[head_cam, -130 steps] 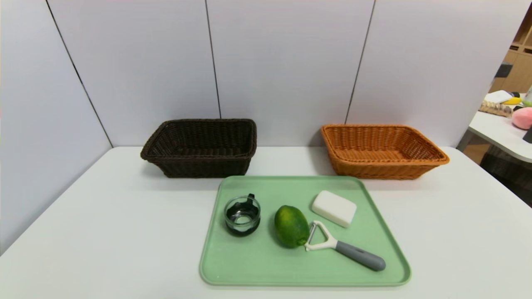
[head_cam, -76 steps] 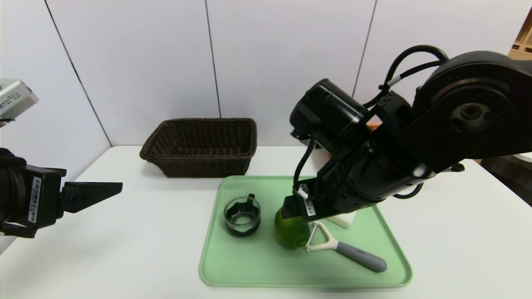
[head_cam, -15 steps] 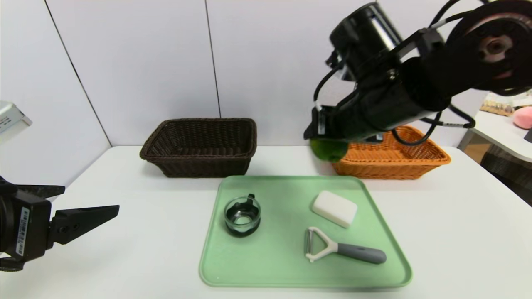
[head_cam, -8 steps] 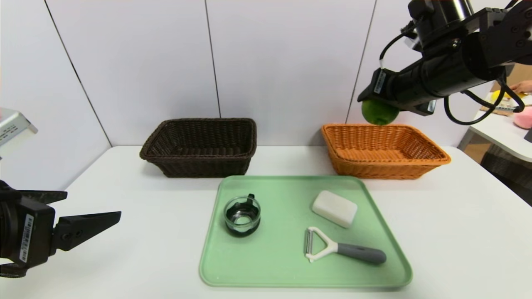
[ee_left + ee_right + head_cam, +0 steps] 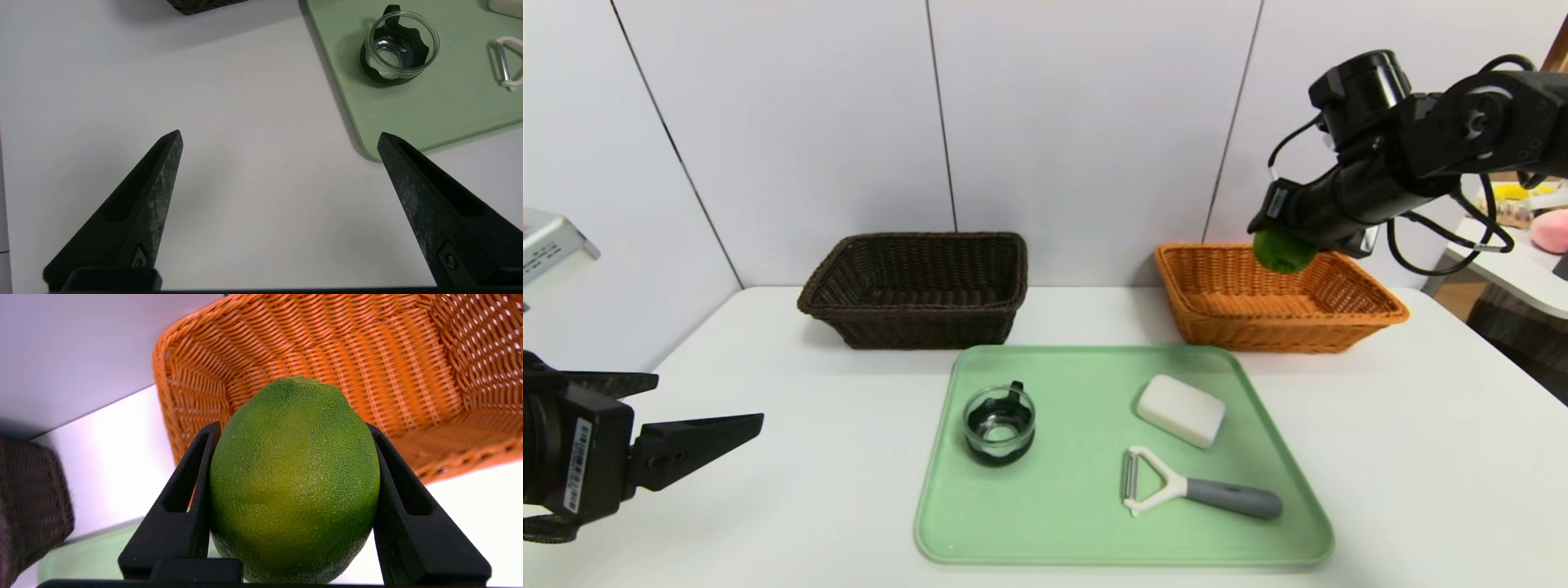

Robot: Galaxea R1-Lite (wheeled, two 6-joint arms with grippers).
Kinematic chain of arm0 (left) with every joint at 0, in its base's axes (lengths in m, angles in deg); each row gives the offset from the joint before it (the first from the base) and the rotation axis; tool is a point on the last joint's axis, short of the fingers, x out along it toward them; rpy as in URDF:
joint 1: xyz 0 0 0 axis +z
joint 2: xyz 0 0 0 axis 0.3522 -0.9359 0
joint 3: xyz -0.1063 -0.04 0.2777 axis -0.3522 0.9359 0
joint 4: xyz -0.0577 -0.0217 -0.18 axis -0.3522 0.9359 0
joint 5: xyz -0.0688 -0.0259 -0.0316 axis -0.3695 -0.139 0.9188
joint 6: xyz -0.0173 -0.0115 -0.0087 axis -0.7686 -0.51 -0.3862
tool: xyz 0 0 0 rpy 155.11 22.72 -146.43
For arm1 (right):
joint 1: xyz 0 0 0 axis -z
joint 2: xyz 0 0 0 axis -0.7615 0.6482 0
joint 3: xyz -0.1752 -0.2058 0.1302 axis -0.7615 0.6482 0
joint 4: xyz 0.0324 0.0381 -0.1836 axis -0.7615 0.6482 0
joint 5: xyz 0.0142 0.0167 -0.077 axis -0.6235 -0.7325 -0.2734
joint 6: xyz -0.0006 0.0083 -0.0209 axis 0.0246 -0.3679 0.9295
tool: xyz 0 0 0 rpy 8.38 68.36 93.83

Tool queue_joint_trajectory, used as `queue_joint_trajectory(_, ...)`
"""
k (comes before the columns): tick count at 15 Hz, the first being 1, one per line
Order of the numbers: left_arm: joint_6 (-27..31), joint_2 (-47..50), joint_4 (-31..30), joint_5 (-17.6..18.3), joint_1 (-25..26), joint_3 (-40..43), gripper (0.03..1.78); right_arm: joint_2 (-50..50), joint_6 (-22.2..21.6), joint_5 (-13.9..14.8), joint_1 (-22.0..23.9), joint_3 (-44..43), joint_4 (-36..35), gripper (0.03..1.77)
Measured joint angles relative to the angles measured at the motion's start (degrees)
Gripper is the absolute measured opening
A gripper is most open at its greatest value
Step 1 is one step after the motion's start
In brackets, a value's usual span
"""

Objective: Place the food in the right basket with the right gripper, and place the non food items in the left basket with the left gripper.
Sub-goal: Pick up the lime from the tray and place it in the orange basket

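I should let go of the green citrus fruit with my right gripper inside the orange-tan basket [image 5: 1236, 300] [image 5: 289, 443], toward the end nearest the dark basket.
My right gripper [image 5: 1282, 245] is shut on the green citrus fruit [image 5: 1282, 251], the food, and holds it in the air over the orange-tan right basket [image 5: 1372, 314]. The right wrist view shows the fruit [image 5: 294, 477] clamped between both black fingers [image 5: 188, 490], above the basket's inside [image 5: 367, 363]. The glass cup [image 5: 999, 424], the white block [image 5: 1180, 409] and the peeler [image 5: 1192, 487] lie on the green tray [image 5: 1045, 523]. Low at the table's left, my left gripper [image 5: 698, 404] stands open and empty, short of the tray; its view shows the cup [image 5: 398, 47]. The dark left basket [image 5: 919, 322] stands at the back.
Grey wall panels rise right behind both baskets. A second table [image 5: 1511, 261] with a pink toy and other items stands off to the right. Bare white tabletop [image 5: 245, 122] lies under the left gripper and between the tray and the baskets.
My right arm has carried the fruit rightward from the green tray to above the basket, first rising, then dropping a little. The left gripper has also moved and risen.
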Motion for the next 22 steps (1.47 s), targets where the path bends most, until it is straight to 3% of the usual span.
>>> queue_joint_trajectory(18, 0.1, -2.4, -1.7, 0.1, -0.7, -0.2, 1.69, 9.5, 0.1, -0.3, 5.6, 0.0, -2.8, 1.04)
queue_joint_trajectory(22, 0.1, -2.5, -1.7, 0.1, -0.8, -0.3, 1.69, 9.9, 0.3, -0.1, 5.6, 0.0, -3.2, 1.31)
